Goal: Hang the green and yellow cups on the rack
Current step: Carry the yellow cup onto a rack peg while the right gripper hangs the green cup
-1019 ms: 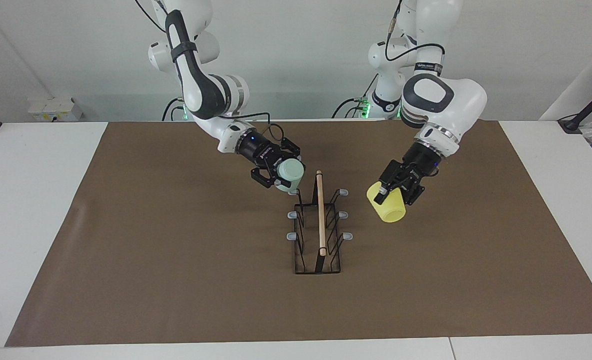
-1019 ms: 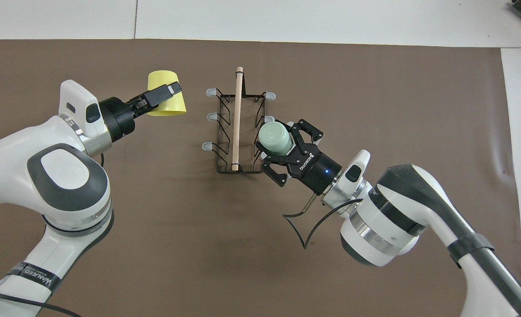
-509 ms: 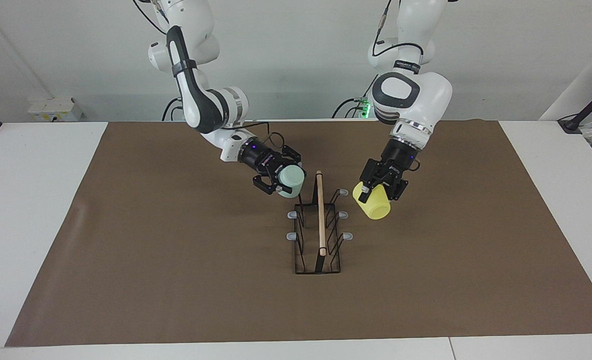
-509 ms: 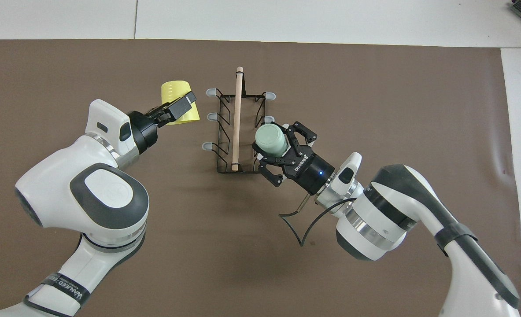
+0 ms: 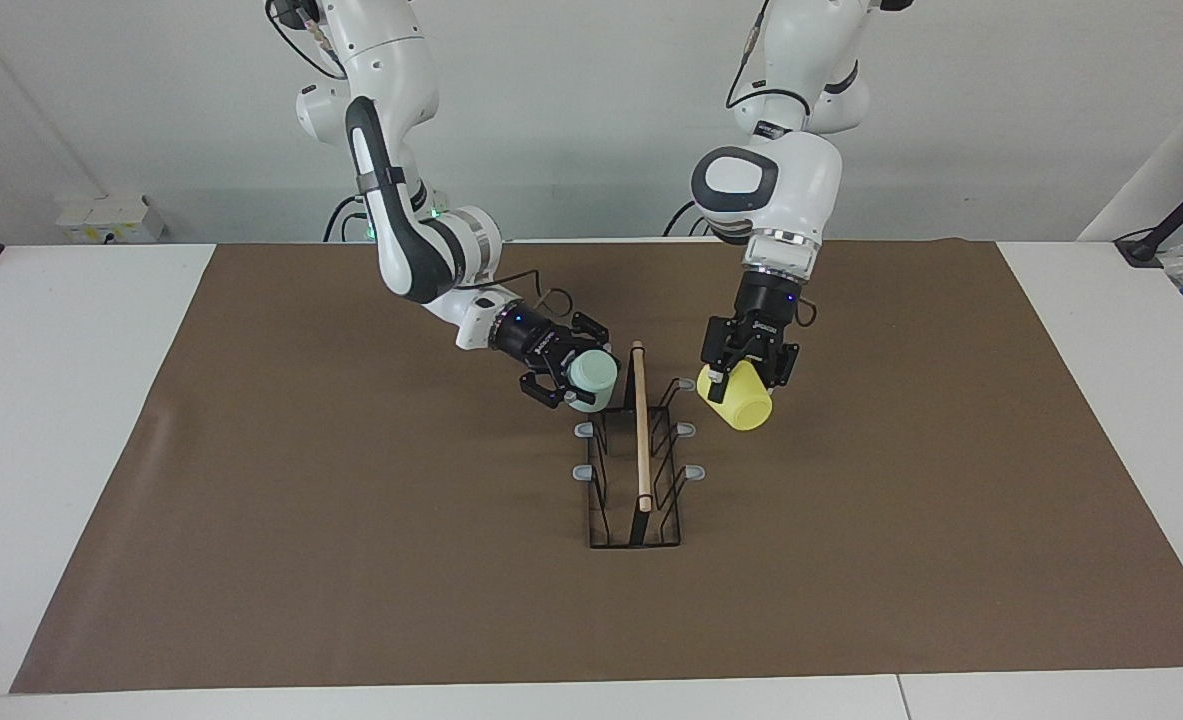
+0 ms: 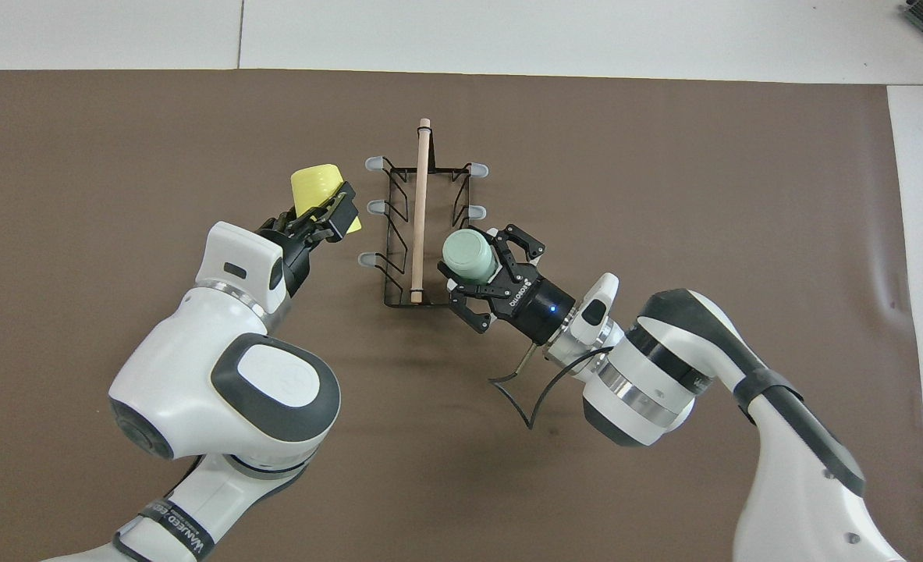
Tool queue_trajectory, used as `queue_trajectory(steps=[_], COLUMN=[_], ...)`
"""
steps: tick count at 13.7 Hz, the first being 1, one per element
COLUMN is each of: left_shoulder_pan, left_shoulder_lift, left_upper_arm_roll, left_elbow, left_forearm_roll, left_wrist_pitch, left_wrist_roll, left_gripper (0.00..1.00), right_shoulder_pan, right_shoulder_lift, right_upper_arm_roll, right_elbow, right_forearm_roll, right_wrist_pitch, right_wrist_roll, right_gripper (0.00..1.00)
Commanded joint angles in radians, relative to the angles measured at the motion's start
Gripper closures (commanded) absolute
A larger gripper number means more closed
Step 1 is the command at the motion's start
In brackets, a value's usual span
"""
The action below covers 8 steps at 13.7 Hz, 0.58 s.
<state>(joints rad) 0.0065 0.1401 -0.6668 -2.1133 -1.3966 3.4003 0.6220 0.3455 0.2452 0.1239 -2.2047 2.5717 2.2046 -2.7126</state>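
Next, I release the yellow cup with my left gripper on the bare grey-tipped peg (image 6: 381, 267) across from the pale green cup.
The black wire rack (image 5: 639, 500) with a wooden rod along its top stands at the middle of the brown mat; it also shows in the overhead view (image 6: 399, 234). My right gripper (image 5: 573, 380) (image 6: 483, 264) is shut on the pale green cup (image 5: 593, 374) (image 6: 465, 251). It holds the cup tilted over the rack's peg nearest to the robots on the right arm's side, and that peg is hidden. My left gripper (image 5: 748, 372) (image 6: 335, 215) is shut on the yellow cup (image 5: 741, 405) (image 6: 313, 183), held tilted in the air close beside the rack's pegs on the left arm's side.
The brown mat (image 5: 351, 560) covers most of the white table. Several grey-tipped pegs (image 5: 584, 472) on the rack stand bare. Small boxes (image 5: 111, 218) sit at the table's edge by the wall, at the right arm's end.
My left gripper has carried the yellow cup in toward the rack and turned more upright. My right gripper has moved the green cup slightly closer onto the rack's near peg.
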Motion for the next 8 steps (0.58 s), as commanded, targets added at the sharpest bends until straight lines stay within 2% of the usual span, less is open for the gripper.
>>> queue_trajectory(steps=[1,2,5,8], left_shoulder_pan=[-0.016,-0.025,-0.046,-0.062], left_shoulder_lift=[0.021,0.021,0.021,0.024], left_upper_arm_roll=[-0.019,-0.019,-0.020,-0.020], left_elbow=[0.001,0.001,-0.002,-0.007], left_forearm_roll=[-0.024,-0.025,-0.025,-0.025], left_wrist_pitch=[0.088,0.097,0.099,0.099], left_wrist_roll=[0.033,0.035,0.036,0.036], left_gripper=[1.00,1.00,1.00,1.00], right_shoulder_pan=[-0.003,-0.003,-0.003,-0.003], right_shoulder_lift=[-0.001,-0.001,0.000,0.000], right_upper_arm_roll=[0.010,0.010,0.010,0.010], right_elbow=[0.000,0.000,0.002,0.002], right_forearm_roll=[0.116,0.116,0.117,0.117], right_wrist_pitch=[0.001,0.004,0.006,0.013], right_wrist_roll=[-0.084,-0.084,-0.079,-0.078], right_gripper=[0.49,0.33,0.02,0.01])
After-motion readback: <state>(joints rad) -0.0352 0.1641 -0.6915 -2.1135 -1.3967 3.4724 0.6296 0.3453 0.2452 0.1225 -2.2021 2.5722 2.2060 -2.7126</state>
